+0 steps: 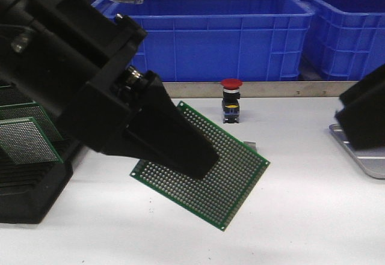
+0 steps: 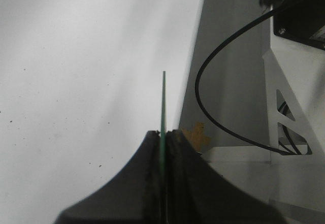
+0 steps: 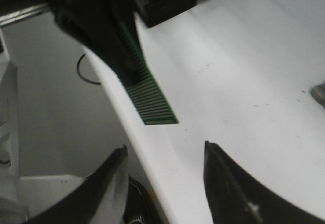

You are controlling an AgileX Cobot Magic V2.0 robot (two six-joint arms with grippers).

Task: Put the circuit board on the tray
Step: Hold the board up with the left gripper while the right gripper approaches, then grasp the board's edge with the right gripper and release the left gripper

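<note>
I need to close my right gripper on the loose end (image 1: 248, 176) (image 3: 161, 116) of the green circuit board, across from the fingers of my left gripper, so that I can take it over.
My left gripper (image 1: 201, 160) is shut on the green circuit board (image 1: 231, 175) and holds it tilted above the white table, left of centre. In the left wrist view the board (image 2: 163, 102) shows edge-on, clamped between the two black fingers (image 2: 147, 168). The right wrist view shows the board (image 3: 152, 99) from the side in the left gripper. The silver tray (image 1: 364, 157) lies at the right edge, partly behind my right arm. My right gripper (image 3: 165, 153) is open and empty at the far right.
A black slotted rack (image 1: 30, 169) with more green boards stands at the left. A red-capped push button (image 1: 231, 100) stands at the back centre. Blue plastic bins (image 1: 222, 30) line the back of the table.
</note>
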